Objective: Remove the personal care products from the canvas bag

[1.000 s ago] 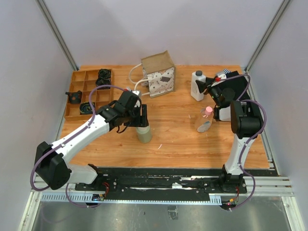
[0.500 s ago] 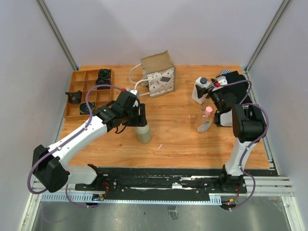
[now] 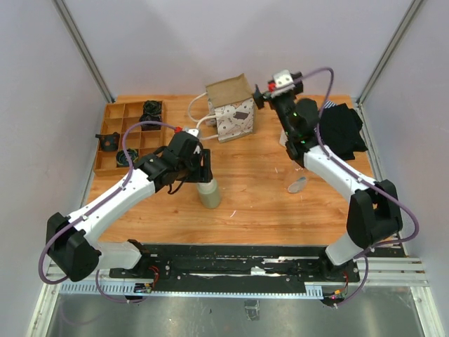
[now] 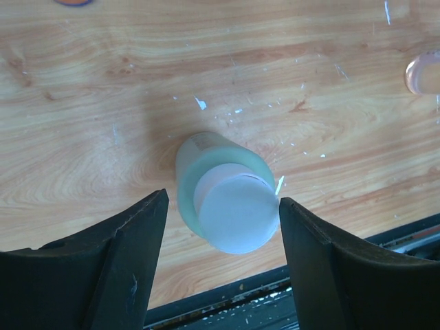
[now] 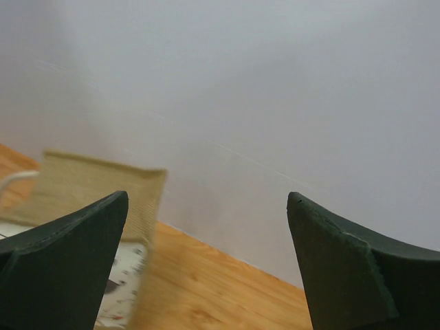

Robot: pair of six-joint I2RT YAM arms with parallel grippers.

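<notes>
I should move my right gripper next to the open edge [image 3: 216,111] of the canvas bag, beside its white rope handle, and close it there.
An olive-beige bottle with a cream cap [image 3: 209,194] stands upright on the table. My left gripper [image 3: 206,168] is part open above it. In the left wrist view the bottle [image 4: 220,185] shows between the two black fingers [image 4: 130,254]. A pink-capped clear bottle [image 3: 297,184] lies right of centre, and its base [image 4: 423,72] shows at the edge of the left wrist view. The canvas bag [image 3: 231,105] stands at the back. My right gripper [image 3: 261,97] hovers just right of the bag's top, open and empty [image 5: 207,199]. The bag [image 5: 89,192] appears at the left of the right wrist view.
A wooden compartment tray [image 3: 110,107] with small black objects sits at the back left. A black garment [image 3: 342,130] lies at the back right, next to the metal frame post. White rope handles [image 3: 196,112] trail from the bag's left side.
My right arm let go near the white bottle and swung up and left to the bag, its jaws now wide apart. The left gripper stays above the olive-beige bottle.
</notes>
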